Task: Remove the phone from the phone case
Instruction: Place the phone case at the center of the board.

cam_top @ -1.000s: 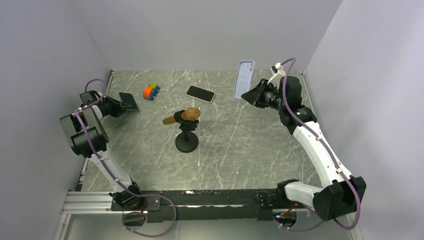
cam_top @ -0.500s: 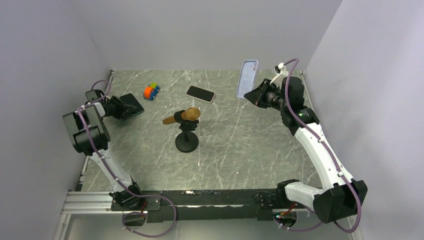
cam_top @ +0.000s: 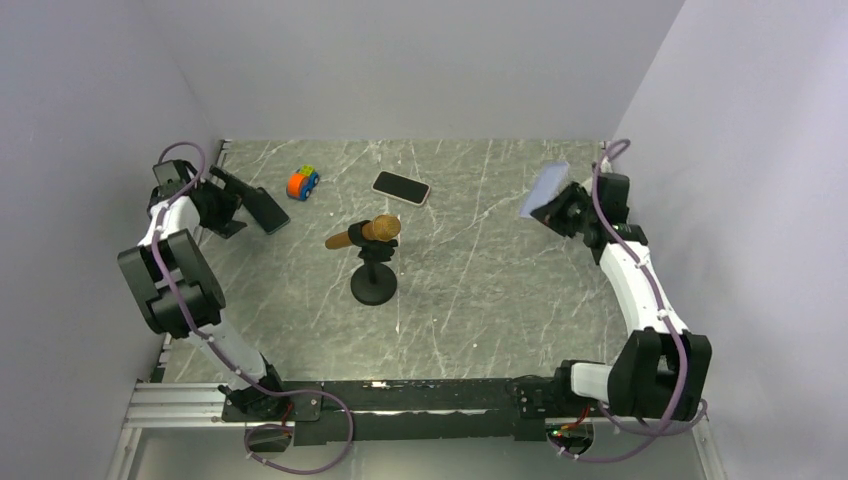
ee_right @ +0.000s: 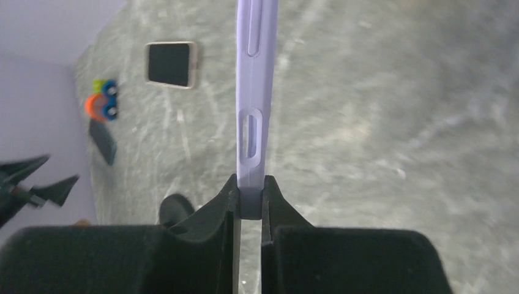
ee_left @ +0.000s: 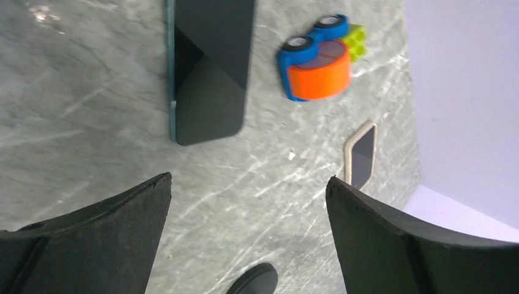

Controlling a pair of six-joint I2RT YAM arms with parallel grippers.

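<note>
I need to lower the lavender phone case, now held tilted above the table, and release it from my right gripper so it lies flat on the bare table (cam_top: 571, 246) further right and closer to my base, near the closest wall.
The phone (cam_top: 262, 208), dark with a teal edge, lies out of its case on the table at the far left; the left wrist view has it as phone (ee_left: 208, 67). My left gripper (cam_top: 232, 200) stands wide open just left of it, gripper (ee_left: 249, 177) holding nothing. At the far right the lavender phone case (cam_top: 543, 190) is held tilted above the table, my right gripper (cam_top: 557, 212) shut on its lower end. In the right wrist view the case (ee_right: 254, 92) shows edge-on, rising from the gripper (ee_right: 251, 184).
A second phone (cam_top: 401, 187) with a pale rim lies at the back centre. An orange and blue toy car (cam_top: 302, 182) sits right of the dark phone. A microphone (cam_top: 365, 233) on a black round stand (cam_top: 373, 290) occupies the middle. Grey walls close three sides.
My left gripper opened and let go of the dark phone, which now lies on the table, and drew back left. My right arm pulled the case right and lower, tilting it.
</note>
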